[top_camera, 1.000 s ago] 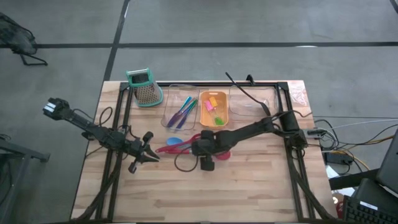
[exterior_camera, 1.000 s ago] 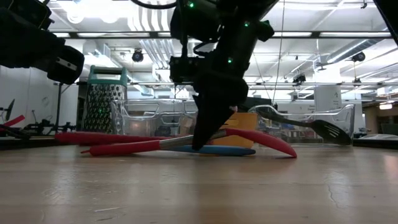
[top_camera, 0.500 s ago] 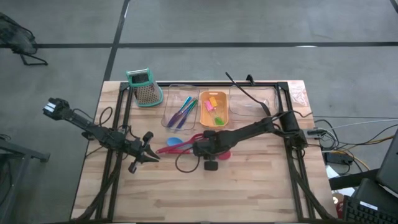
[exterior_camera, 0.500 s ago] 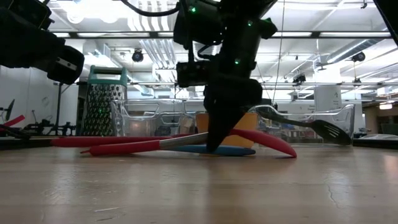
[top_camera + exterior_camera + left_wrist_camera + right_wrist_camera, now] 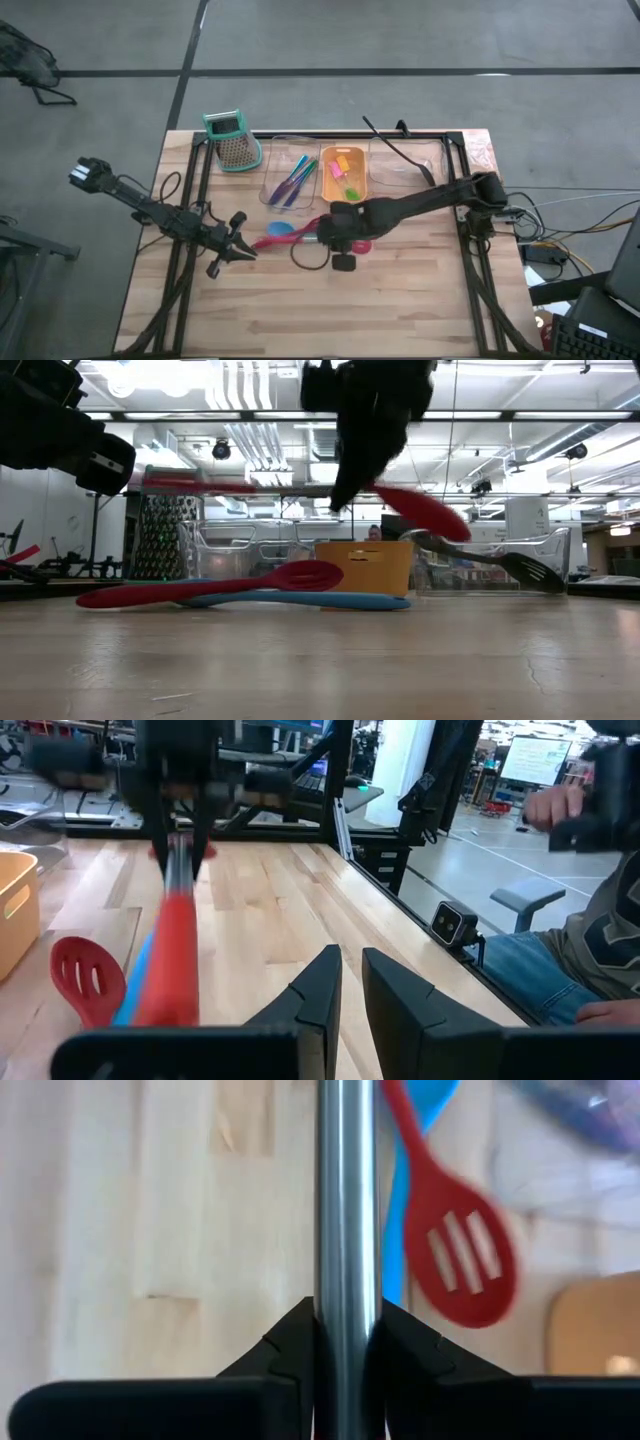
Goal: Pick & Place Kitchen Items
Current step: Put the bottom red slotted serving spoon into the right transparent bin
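Note:
Next, my right gripper sets the red serving spoon down alongside the long black spoon, in the clear tray [image 5: 396, 153] that the black spoon is in. The red spoon is held well above the wood.
My right gripper [image 5: 336, 232] hangs over the middle of the table, shut on a red serving spoon with a bare metal shaft, held well above the wood. Under it a red slotted spoon [image 5: 300, 575] and a blue spoon [image 5: 330, 601] lie flat on the table. Thin sticks [image 5: 293, 180] lie in a clear tray, small coloured pieces [image 5: 345, 172] in an orange tray, and a long black spoon [image 5: 392, 150] in another clear tray. My left gripper [image 5: 240, 251] waits at the left, a narrow gap between its fingers, which hold nothing. My right gripper pinches the serving spoon's metal shaft [image 5: 347, 1270] between its two fingers, close to the red head. The fingers come steeply from above and lie across the shaft. The serving spoon is lifted clear and roughly level.
A teal-topped metal grater [image 5: 232, 140] stands at the far left corner. The three trays line the far edge. A black cable [image 5: 305, 262] loops under the right gripper. The near half of the table is bare wood [image 5: 330, 310]. A person sits beyond the table's edge [image 5: 600, 940].
My right gripper has taken hold of the red serving spoon's metal shaft and risen, shifting slightly toward the table's right edge. The serving spoon has come off the table and hangs clear. The red slotted spoon has shifted a little, and the blue spoon stays where it lay.

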You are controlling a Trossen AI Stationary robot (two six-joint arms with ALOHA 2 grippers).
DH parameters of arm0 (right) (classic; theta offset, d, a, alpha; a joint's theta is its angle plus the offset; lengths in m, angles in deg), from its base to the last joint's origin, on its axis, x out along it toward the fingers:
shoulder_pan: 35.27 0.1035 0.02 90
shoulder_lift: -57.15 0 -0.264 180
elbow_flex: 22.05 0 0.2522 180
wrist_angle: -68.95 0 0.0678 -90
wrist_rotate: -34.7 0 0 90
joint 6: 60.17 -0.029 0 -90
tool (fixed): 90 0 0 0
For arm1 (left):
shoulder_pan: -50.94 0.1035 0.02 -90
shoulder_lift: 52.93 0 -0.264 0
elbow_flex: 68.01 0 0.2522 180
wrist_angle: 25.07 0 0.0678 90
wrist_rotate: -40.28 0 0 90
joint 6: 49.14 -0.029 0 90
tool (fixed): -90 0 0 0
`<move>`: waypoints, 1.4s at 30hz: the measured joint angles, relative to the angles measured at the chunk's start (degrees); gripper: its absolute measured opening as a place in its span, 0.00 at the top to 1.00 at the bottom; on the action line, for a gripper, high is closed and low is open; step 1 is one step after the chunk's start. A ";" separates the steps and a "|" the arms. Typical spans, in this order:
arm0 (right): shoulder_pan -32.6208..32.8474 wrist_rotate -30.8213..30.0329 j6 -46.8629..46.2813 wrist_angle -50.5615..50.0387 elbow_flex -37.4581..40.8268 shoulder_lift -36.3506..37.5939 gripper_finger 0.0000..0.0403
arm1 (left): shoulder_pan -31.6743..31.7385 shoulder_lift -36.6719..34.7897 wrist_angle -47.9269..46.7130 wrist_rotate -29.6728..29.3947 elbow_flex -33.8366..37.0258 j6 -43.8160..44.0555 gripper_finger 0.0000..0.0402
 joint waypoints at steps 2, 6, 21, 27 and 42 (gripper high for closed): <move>0.04 -0.02 -0.27 -0.18 -0.02 2.49 0.82 | 0.02 0.00 0.00 0.00 0.00 0.00 0.87; 0.04 -0.45 -0.59 -1.53 0.00 7.37 0.83 | 0.00 0.00 0.00 0.00 0.00 0.00 0.87; -2.51 -21.21 -1.97 -12.18 1.45 22.02 0.82 | 0.01 0.02 -0.01 0.00 0.00 0.00 0.87; -7.49 -30.47 -3.01 -19.96 2.59 22.75 0.81 | 0.01 0.02 0.00 0.00 0.00 0.00 0.87; -23.63 -40.23 5.00 -5.11 23.13 27.90 0.82 | 0.01 0.04 0.00 0.00 0.00 0.00 0.87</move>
